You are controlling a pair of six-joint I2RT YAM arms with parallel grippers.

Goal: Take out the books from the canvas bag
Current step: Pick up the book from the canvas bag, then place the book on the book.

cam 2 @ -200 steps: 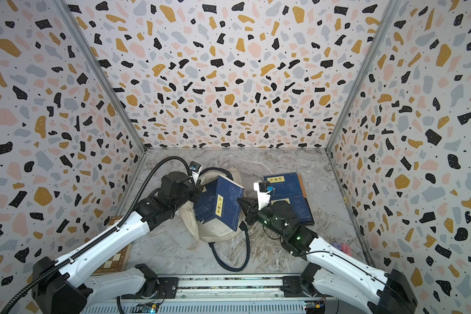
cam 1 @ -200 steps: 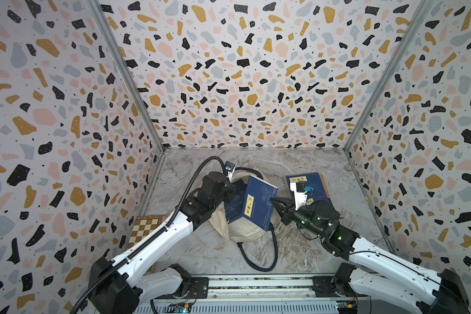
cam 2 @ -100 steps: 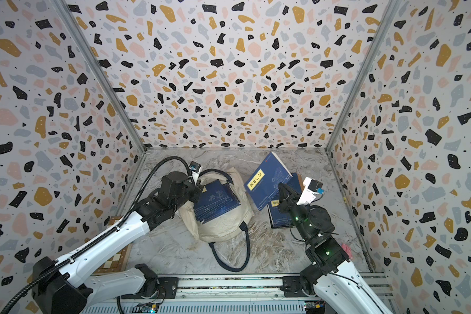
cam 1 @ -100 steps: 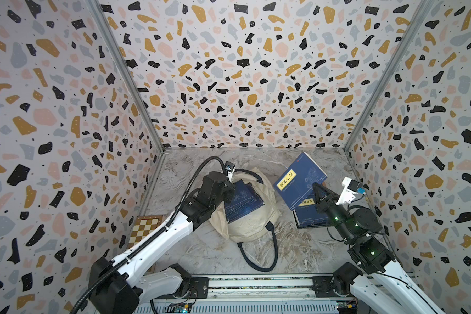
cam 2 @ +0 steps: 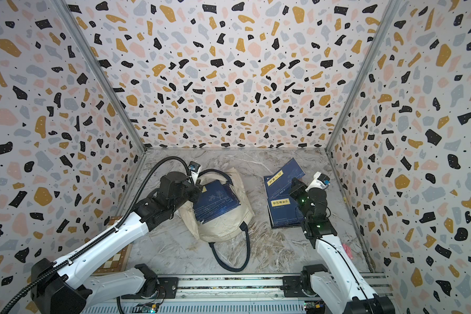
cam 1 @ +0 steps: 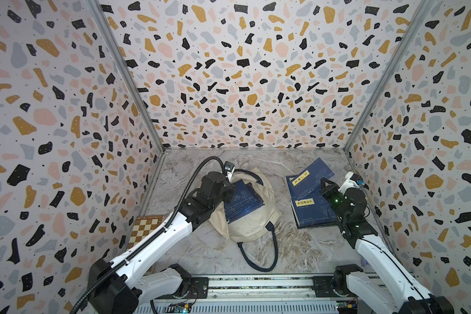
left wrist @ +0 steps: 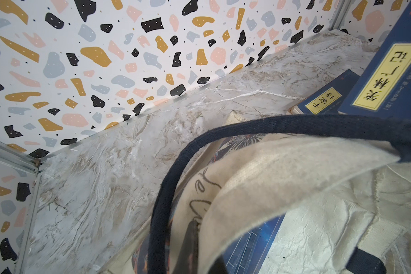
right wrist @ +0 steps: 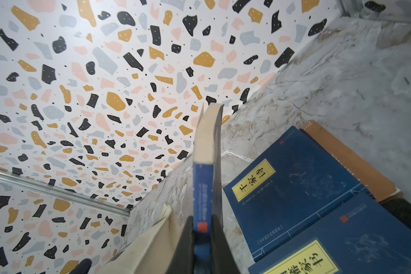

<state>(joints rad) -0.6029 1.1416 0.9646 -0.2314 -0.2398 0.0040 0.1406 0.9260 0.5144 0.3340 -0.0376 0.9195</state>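
Note:
Next, my right gripper lets go of the held navy book on top of the lying navy book [cam 1: 304, 180] [right wrist: 287, 185] nearest the back wall.
The cream canvas bag [cam 1: 252, 225] [cam 2: 223, 228] lies slumped mid-table, navy handle [left wrist: 166, 189] looping off it. A navy book [cam 1: 242, 202] [left wrist: 252, 244] shows in its open mouth. My left gripper [cam 1: 229, 189] [left wrist: 203, 253] is shut on the bag's upper rim. My right gripper [cam 1: 323, 184] [right wrist: 202, 246] is shut on the spine of a navy book with a yellow label [cam 1: 316, 174] [right wrist: 205, 147], held tilted above two more books [cam 1: 310, 214] [right wrist: 294, 189] that lie flat at the right.
A brown-and-cream chessboard box [cam 1: 144, 228] lies by the left wall under my left arm. A brown flat cover [right wrist: 347, 156] sticks out under the lying books. The right wall [cam 1: 419, 190] is close behind my right arm. A small pink thing [cam 2: 347, 250] lies near that wall.
My right gripper has carried the yellow-labelled book out of the bag and across to the right, and now holds it low over the lying books. The left arm has not moved.

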